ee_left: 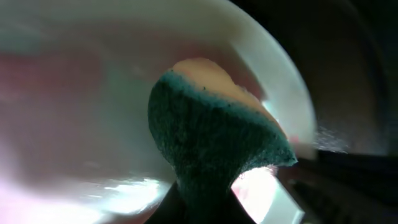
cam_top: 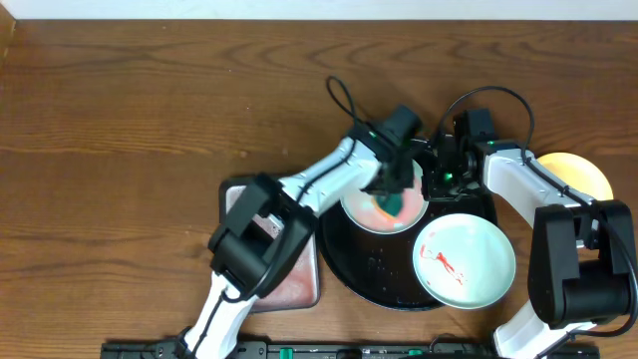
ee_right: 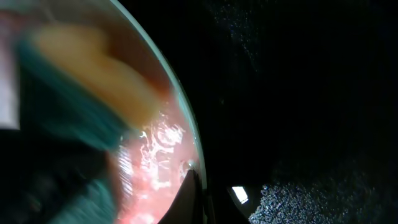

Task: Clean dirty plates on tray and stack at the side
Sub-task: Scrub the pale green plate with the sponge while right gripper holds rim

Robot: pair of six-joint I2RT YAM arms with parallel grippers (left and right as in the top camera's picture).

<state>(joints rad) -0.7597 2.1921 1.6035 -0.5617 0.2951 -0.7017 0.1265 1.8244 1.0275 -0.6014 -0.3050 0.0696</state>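
Next, I release the sponge from my left gripper in the outward half of the pinkish rectangular tray [cam_top: 260, 222].
A pale mint-white plate [cam_top: 371, 211], wet and smeared pink, lies at the back of the black tray [cam_top: 354, 267]. My left gripper [cam_top: 397, 185] is shut on a green and yellow sponge [cam_top: 395, 203] and presses it onto this plate. In the left wrist view the sponge [ee_left: 217, 134] fills the middle over the plate [ee_left: 81, 93]. My right gripper [cam_top: 437, 178] pinches the plate's right rim [ee_right: 186, 134], fingers [ee_right: 205, 193] on either side of it. A second mint plate [cam_top: 478, 267] with red smears lies at the tray's front right. The yellow plate [cam_top: 578, 172] sits on the table, right.
A pinkish rectangular tray [cam_top: 297, 281] lies left of the black tray, under my left arm. Cables loop over the table behind both wrists. The wooden table [cam_top: 120, 130] stretches left and back.
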